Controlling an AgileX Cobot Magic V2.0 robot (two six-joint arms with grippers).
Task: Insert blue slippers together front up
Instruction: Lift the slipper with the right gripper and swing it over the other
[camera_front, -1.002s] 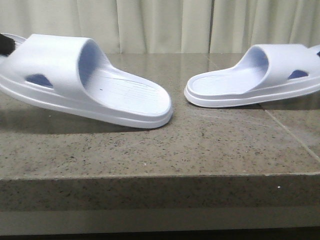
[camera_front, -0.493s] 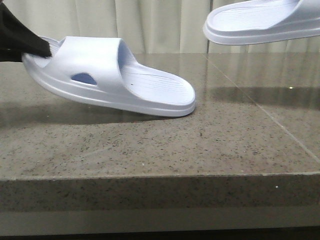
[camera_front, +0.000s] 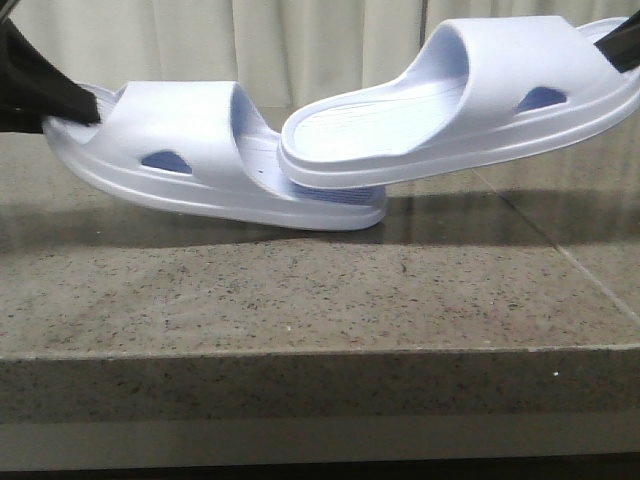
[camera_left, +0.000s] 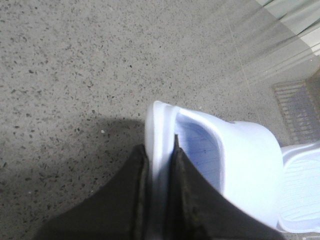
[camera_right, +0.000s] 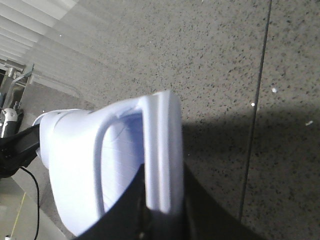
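The slipper in my right gripper will be let go nested in the other slipper (camera_front: 450, 163), above the table near the tile seam.
Two pale lavender-blue slippers. My left gripper (camera_front: 88, 103) is shut on the strap end of the left slipper (camera_front: 190, 135). That slipper tilts, and its open heel end touches the table (camera_front: 300, 300). My right gripper (camera_front: 618, 48) is shut on the strap end of the right slipper (camera_front: 500, 60) and holds it in the air. Its heel end overlaps the left slipper's footbed. In the left wrist view my gripper (camera_left: 160, 156) pinches the sole rim of the left slipper (camera_left: 250, 160). In the right wrist view my gripper (camera_right: 163, 200) pinches the rim of the right slipper (camera_right: 70, 165).
The speckled stone table has its front edge (camera_front: 320, 350) near me and a tile seam (camera_front: 570, 260) on the right. Pale curtains (camera_front: 330, 50) hang behind. A ribbed patch (camera_left: 300, 105) shows at the right edge in the left wrist view.
The right slipper has come down and to the left from the top right, so its heel now overlaps the left slipper. The left slipper was lifted earlier and has barely moved since.
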